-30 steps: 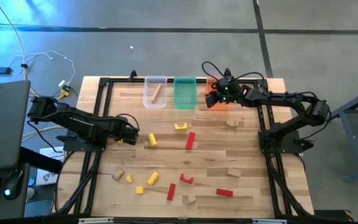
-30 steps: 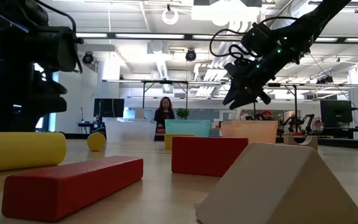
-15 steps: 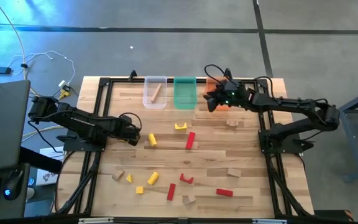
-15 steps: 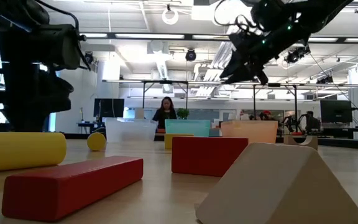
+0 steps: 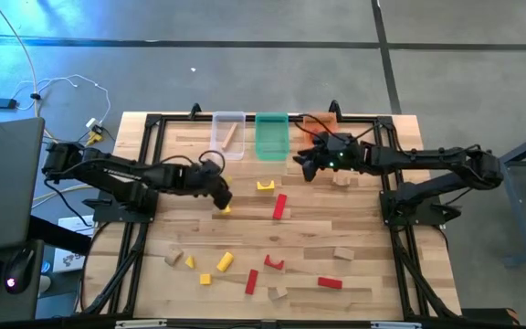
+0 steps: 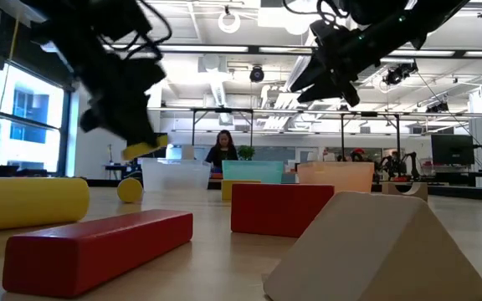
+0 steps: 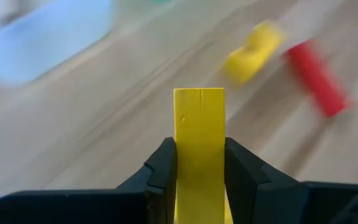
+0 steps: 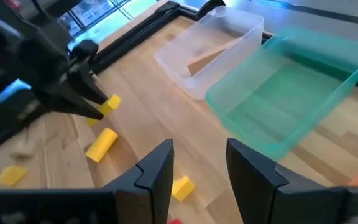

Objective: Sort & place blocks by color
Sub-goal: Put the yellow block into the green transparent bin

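I should open my left gripper and let go of the yellow bar, still in the air above the table, inside the green bin (image 5: 275,151), close to the near side of that bin.
My left gripper (image 5: 220,193) is shut on a yellow bar (image 7: 199,118) and holds it above the table, left of middle; the low view (image 6: 145,148) shows the bar in the air. A yellow cylinder (image 5: 224,209) lies on the table just under it. My right gripper (image 5: 303,166) is open and empty, in the air over the table just in front of the orange bin. A yellow arch (image 5: 265,185) and a red bar (image 5: 279,206) lie on the table between the two grippers. My left gripper pinches the yellow bar by its two long sides (image 7: 199,163) between its two fingers (image 7: 163,165). The fingers lie crosswise to the bar, which sits at the fingertips. The gripper slants down from the table's left. The bar is lifted clear of the table.
A clear bin (image 5: 227,135) with a tan bar in it, the green bin and an orange bin (image 5: 321,118) stand in a row at the far edge. Several red, yellow and tan blocks (image 5: 225,261) lie scattered over the near half. A black frame (image 5: 153,128) borders the table.
My left gripper has moved toward the table's right edge and risen, carrying the yellow bar clear of the table. My right gripper has left the orange bin, risen, and moved toward the near edge and a little left.
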You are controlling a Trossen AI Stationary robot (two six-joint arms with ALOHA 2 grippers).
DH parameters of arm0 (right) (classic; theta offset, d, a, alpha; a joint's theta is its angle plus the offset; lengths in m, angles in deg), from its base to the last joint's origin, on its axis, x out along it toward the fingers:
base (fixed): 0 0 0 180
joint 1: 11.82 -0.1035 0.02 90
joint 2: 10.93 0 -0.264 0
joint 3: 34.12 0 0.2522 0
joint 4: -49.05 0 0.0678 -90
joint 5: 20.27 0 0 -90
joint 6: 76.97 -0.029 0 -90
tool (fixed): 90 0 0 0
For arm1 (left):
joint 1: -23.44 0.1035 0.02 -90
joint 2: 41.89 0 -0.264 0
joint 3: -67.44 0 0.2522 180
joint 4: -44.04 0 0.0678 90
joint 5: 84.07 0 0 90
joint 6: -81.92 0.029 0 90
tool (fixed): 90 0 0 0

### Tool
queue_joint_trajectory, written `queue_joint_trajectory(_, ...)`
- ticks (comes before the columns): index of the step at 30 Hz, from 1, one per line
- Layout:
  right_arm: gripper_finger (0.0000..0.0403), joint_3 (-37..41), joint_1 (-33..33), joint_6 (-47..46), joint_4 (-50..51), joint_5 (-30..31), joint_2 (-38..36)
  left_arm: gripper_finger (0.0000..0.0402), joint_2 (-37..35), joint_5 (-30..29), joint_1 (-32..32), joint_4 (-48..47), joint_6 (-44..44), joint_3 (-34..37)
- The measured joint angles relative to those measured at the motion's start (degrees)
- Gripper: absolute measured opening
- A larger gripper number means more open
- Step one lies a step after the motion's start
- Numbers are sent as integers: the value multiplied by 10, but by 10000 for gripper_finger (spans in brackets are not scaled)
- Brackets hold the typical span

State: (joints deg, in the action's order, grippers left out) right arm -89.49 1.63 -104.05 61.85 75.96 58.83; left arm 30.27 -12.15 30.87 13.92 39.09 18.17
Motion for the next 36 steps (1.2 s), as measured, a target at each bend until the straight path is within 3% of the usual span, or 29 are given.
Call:
queue_joint_trajectory(8,133,0,-45,-31,89,70,0,71,0,101,55,151,86,-3)
queue_joint_trajectory(15,133,0,-57,-73,181,97,0,71,0,117,115,207,117,-3)
queue_joint_trajectory(24,133,0,-57,-91,217,99,0,77,0,166,194,303,131,-4)
queue_joint_trajectory(36,133,0,-57,-91,226,102,0,76,40,174,258,251,191,-107)
